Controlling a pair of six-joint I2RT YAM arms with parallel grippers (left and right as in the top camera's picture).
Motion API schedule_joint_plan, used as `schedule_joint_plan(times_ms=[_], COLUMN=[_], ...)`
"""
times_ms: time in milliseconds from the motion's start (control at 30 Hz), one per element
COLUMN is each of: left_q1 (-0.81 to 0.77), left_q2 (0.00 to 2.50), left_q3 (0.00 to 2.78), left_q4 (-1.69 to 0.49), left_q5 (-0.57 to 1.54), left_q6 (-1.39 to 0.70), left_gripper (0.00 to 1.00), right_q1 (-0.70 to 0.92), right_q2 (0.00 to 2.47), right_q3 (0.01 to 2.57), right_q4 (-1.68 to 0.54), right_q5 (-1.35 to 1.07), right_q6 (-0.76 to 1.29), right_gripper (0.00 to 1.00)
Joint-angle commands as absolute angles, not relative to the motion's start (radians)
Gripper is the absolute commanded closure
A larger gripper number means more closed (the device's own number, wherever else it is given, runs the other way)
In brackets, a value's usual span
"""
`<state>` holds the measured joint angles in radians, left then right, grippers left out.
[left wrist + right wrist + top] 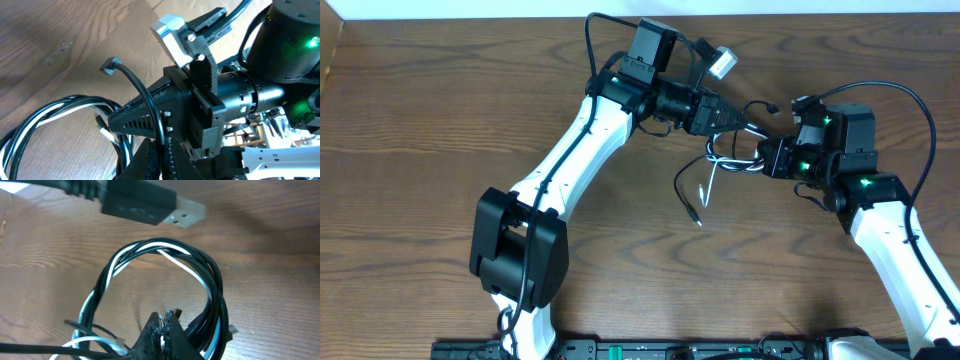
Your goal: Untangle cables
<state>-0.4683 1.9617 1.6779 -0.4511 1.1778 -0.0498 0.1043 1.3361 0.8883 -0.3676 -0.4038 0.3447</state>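
The white cable inside the loop has only one piece pinched in my right gripper, so that gripper should open and take the loop's bundled side (216, 300) while my left gripper pulls.
The black and white cables (722, 160) hang tangled above the table between my two grippers, and one black end (696, 216) trails toward the front. My left gripper (738, 122) (160, 156) is shut on the black cable (145, 95), whose plug (111, 65) sticks up past the jaws. My right gripper (767, 157) (163, 317) is shut on the white cable (181, 264), with a white strand showing between its jaws. In the right wrist view, a loop of black cable (216, 282) and white strands arches over the jaws.
A black USB plug (145, 205) hangs close above the loop in the right wrist view. The right arm's gripper body (250, 95) fills the left wrist view just beyond my left jaws. Brown wooden table (420, 120) lies all around.
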Motion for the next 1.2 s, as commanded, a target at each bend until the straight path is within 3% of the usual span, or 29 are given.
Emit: schedule_joint_plan(times_ms=[0, 633, 1167], left_q1=[-0.461, -0.455, -0.455], left_q2=[1.962, 1.962, 1.962], left_q3=[1.687, 1.687, 1.687], left_q4=[-0.447, -0.448, -0.447], left_q5=[1.221, 1.174, 1.052], left_q6=[-0.058, -0.065, -0.183], left_gripper=[0.93, 0.93, 0.93], right_q1=[0.110, 0.110, 0.051], right_q2=[1.347, 1.362, 1.340], right_q3=[0.908, 0.908, 0.920], right_q4=[-0.382, -0.388, -0.293], right_q5=[-0.370, -0.358, -0.553], right_q6=[0.366, 0.404, 0.377], right_gripper=[0.99, 0.98, 0.70])
